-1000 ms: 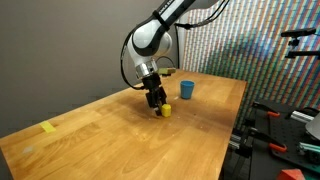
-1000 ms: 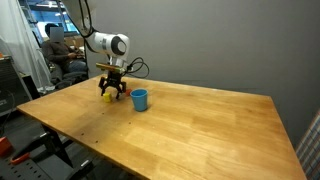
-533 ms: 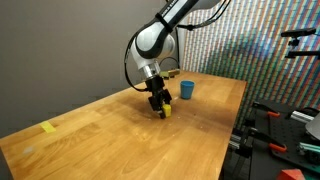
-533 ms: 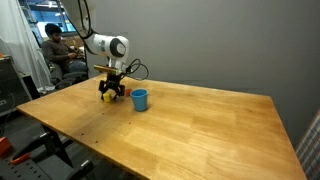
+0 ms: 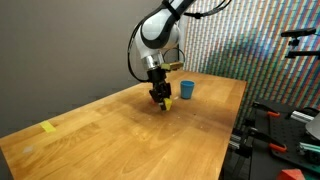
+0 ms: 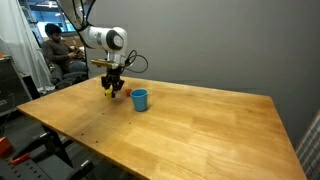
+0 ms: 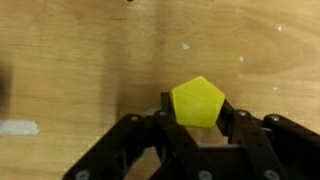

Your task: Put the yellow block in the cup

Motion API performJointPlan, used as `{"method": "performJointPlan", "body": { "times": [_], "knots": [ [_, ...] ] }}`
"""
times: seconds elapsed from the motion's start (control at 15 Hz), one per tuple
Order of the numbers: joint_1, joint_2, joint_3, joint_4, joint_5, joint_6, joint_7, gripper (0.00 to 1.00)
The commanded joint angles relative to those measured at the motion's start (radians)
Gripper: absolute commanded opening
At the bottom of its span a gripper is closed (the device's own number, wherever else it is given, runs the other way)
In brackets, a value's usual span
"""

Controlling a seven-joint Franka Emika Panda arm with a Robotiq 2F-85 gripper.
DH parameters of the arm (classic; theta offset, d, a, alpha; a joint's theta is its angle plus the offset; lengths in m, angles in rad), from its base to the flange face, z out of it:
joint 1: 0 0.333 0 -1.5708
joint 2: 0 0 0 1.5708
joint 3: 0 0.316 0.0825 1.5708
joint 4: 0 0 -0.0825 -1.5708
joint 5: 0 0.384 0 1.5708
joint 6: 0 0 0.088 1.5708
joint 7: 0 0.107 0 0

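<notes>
Next, my gripper releases the yellow block, now just above the wooden table, down inside the blue cup (image 5: 187, 91) that stands on the wooden table.
The yellow block (image 7: 197, 102) sits pinched between the black fingers (image 7: 229, 112) of my gripper (image 7: 196, 110), which is shut on it. In both exterior views the gripper (image 5: 161, 98) (image 6: 112, 91) hangs just above the wooden table, with the yellow block (image 5: 166, 102) (image 6: 109, 94) showing at its tip, slightly off the surface. The blue cup (image 5: 187, 89) (image 6: 139, 99) stands upright on the table a short way from the gripper. The cup does not show in the wrist view.
A flat yellow tape piece (image 5: 48, 127) lies far off on the table (image 5: 110, 135). A person (image 6: 55, 45) sits behind the table (image 6: 190, 125). Stands and gear (image 5: 290, 125) crowd one table edge. A pale mark (image 7: 18, 127) is on the wood.
The jaws have closed onto the yellow block, and the gripper has risen a little with it. The cup has not moved.
</notes>
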Motion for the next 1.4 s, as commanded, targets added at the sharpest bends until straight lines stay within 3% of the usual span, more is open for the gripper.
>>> {"method": "performJointPlan", "body": {
  "times": [0.0,0.33,0.6,0.93,1.33],
  "knots": [
    [0.017,-0.203,-0.057,-0.173,-0.024,0.115,0.094,0.19],
    [-0.02,-0.371,-0.139,-0.277,-0.03,0.165,0.217,0.19],
    [-0.07,-0.421,-0.196,-0.315,-0.019,0.152,0.299,0.19],
    [-0.138,-0.4,-0.22,-0.339,0.014,0.14,0.309,0.19],
    [-0.152,-0.355,-0.215,-0.325,0.022,0.128,0.316,0.19]
  ]
}}
